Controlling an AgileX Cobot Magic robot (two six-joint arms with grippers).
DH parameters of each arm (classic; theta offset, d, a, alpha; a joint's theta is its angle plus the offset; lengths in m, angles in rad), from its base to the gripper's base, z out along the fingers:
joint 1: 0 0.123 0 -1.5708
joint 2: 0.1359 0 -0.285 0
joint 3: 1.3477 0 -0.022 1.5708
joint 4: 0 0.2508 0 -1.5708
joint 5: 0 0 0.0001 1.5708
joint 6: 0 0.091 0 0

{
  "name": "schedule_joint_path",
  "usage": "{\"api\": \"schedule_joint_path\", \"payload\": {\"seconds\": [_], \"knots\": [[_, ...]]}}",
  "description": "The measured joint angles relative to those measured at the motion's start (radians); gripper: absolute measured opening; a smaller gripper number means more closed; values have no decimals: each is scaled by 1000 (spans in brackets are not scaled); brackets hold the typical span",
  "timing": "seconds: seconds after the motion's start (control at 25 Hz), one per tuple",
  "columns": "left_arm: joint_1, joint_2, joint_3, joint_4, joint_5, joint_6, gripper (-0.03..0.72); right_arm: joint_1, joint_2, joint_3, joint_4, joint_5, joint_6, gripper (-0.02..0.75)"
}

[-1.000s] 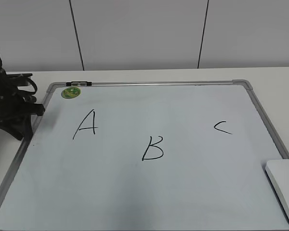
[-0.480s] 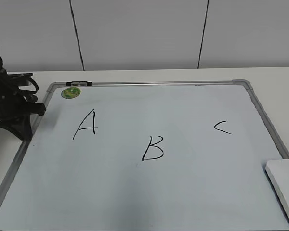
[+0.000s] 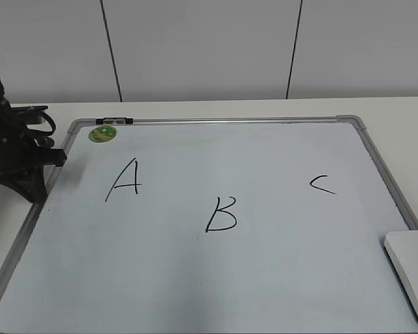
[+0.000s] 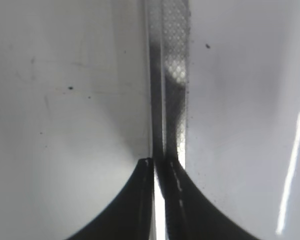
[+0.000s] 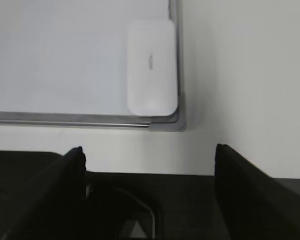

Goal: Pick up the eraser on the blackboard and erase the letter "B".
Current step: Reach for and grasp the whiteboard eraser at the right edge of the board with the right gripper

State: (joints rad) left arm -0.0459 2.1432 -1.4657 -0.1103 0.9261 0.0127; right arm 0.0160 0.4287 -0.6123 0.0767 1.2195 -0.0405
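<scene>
My right gripper is to head next for the middle of the eraser (image 3: 416, 266) (image 5: 151, 56). Once it gets there, it should close across the long sides of the eraser.
The whiteboard (image 3: 285, 271) is a white dry-erase board with a grey frame, lying flat. On it are a black "A" (image 3: 124, 180), the letter "B" (image 3: 221, 214) near the middle and a small "C" (image 3: 321, 184). The eraser (image 3: 412, 274), a white rounded block, lies at the board's near right corner. It also shows in the right wrist view (image 5: 151, 65), ahead of my right gripper (image 5: 150, 149), which is open, empty and off the board (image 5: 65, 60). My left gripper (image 4: 159, 162) is closed on the board's left frame (image 4: 172, 75), holding it.
A round green sticker (image 3: 102, 133) and a black clip (image 3: 114, 121) sit at the board's far left corner. The left arm (image 3: 14, 156) stands at the board's left edge. A white table (image 5: 240, 75) surrounds the board, with a wall behind.
The left arm has shifted slightly at the board's left edge. The eraser and letters have not moved.
</scene>
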Motion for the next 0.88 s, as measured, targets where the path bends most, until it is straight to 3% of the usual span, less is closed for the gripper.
{"api": "schedule_joint_path", "payload": {"seconds": [0.24, 0.6, 0.88], "knots": [[0, 0, 0, 0, 0, 0, 40, 0, 191, -4, 138, -3, -17, 589], [0, 0, 0, 0, 0, 0, 41, 10, 396, -4, 146, -82, -18, 589], [0, 0, 0, 0, 0, 0, 41, 39, 579, -4, 83, -181, -25, 590]]}}
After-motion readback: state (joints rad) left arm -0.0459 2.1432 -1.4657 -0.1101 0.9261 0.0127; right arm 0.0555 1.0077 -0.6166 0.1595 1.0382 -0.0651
